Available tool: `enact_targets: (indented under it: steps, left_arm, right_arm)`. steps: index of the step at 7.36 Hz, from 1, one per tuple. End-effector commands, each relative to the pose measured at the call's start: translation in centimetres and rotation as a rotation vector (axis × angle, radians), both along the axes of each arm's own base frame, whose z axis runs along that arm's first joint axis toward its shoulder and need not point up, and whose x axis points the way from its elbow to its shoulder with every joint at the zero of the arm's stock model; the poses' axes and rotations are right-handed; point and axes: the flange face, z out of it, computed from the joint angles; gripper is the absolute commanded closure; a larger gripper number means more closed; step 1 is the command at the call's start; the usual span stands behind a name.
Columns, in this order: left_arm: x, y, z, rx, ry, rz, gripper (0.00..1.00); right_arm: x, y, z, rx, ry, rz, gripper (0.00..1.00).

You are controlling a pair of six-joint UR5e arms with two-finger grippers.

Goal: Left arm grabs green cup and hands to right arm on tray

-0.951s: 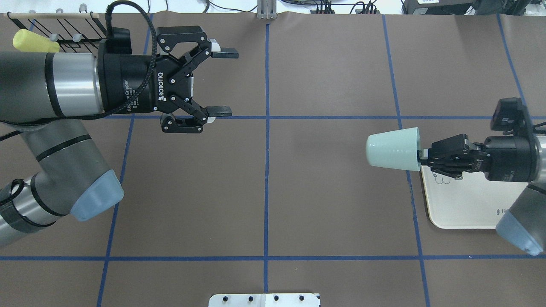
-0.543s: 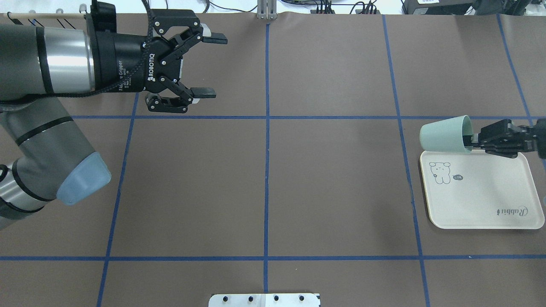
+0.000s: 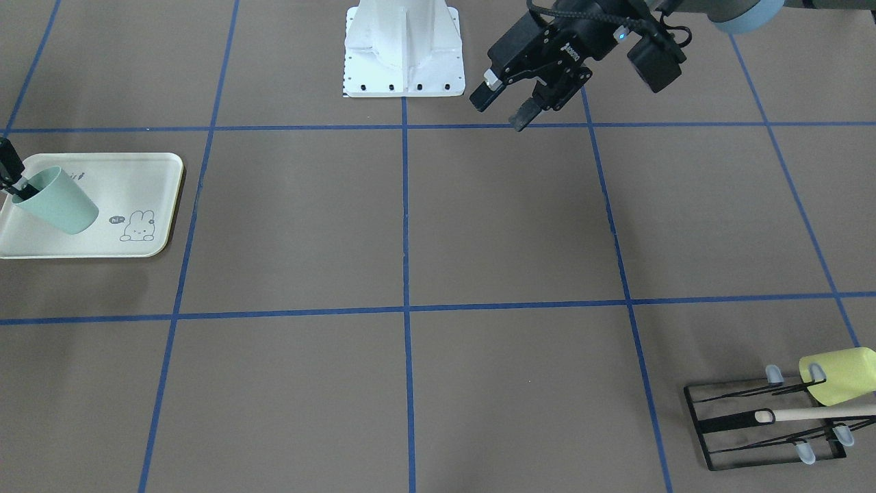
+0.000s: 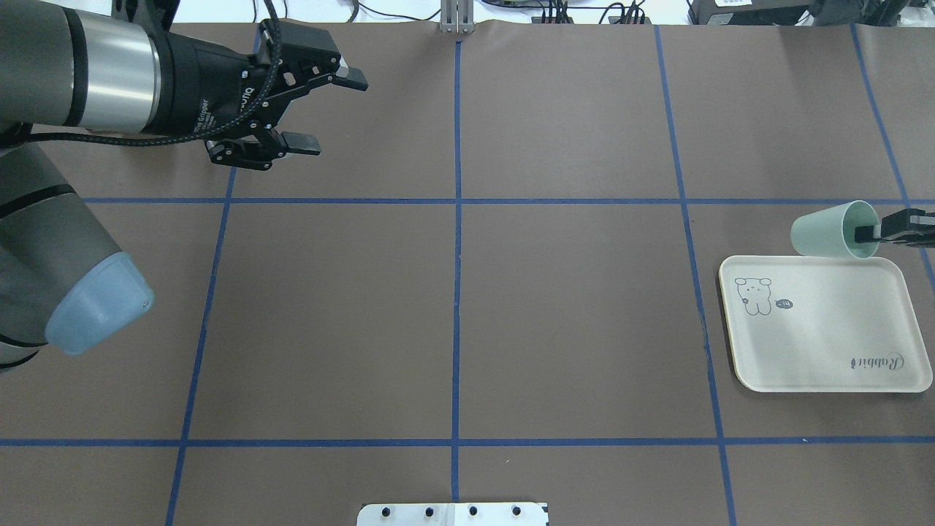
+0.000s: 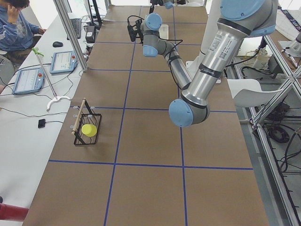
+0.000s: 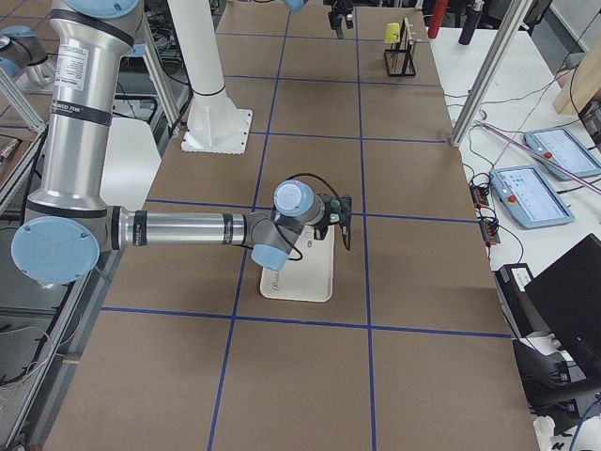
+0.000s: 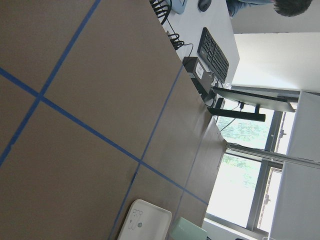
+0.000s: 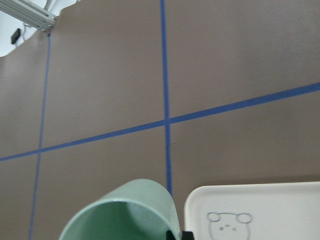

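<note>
Next, I set the green cup, which hangs over the tray, down on the tray (image 3: 90, 201) next to the bunny's speech bubble with my right gripper.
The green cup (image 4: 824, 232) hangs tilted, its mouth towards the right arm, over the far edge of the tray (image 4: 825, 343). My right gripper (image 4: 866, 234) is shut on its rim, one finger inside the mouth. In the front-facing view the cup (image 3: 58, 203) shows above the tray (image 3: 137, 178), with the right gripper (image 3: 15, 186) at the frame's edge. The right wrist view has the cup's rim (image 8: 120, 212) and the tray's corner (image 8: 270, 205). My left gripper (image 4: 333, 111) stands open and empty far away at the back left, also seen as the left gripper (image 3: 499, 113).
A black wire rack (image 3: 753, 424) with a yellow-green cup (image 3: 838, 376) on it stands at the table's far left corner. The robot's white base plate (image 3: 404, 48) sits at the near middle edge. Blue tape lines cross the brown table.
The right gripper has carried the green cup rightward, from beside the tray to over its far edge. The left arm has drawn back towards the rear left, its gripper still open.
</note>
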Motion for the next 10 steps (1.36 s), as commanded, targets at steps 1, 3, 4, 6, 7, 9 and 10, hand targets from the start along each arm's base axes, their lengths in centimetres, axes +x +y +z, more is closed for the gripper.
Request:
enact_targets:
  steps: [1, 3, 4, 6, 7, 9, 10]
  left_arm:
    - [-0.4, -0.4, 1.1, 0.018, -0.202, 0.018, 0.00]
    - [-1.4, 0.8, 1.4, 0.041, -0.347, 0.060, 0.00]
    - [-1.6, 1.2, 1.2, 0.037, -0.351, 0.063, 0.00]
    - [-1.7, 1.3, 1.2, 0.036, -0.353, 0.058, 0.00]
    - [-1.7, 1.3, 1.3, 0.035, -0.353, 0.059, 0.00]
    - [-1.7, 1.3, 1.2, 0.033, -0.350, 0.057, 0.00]
    - [-1.8, 1.5, 1.0, 0.035, -0.345, 0.057, 0.00]
  right_arm:
    - [0.5, -0.4, 0.9, -0.004, 0.177, -0.124, 1.00]
    - [-1.6, 0.5, 2.7, -0.054, 0.234, -0.245, 1.00]
    - [-2.5, 0.8, 2.9, -0.074, 0.233, -0.277, 1.00]
    - [-3.3, 1.3, 3.8, -0.091, 0.236, -0.301, 1.00]
    - [-3.9, 1.4, 4.4, -0.098, 0.245, -0.314, 1.00]
    - [-4.2, 1.6, 4.8, -0.106, 0.255, -0.322, 1.00]
    - [-4.7, 1.7, 4.9, -0.113, 0.260, -0.333, 1.00]
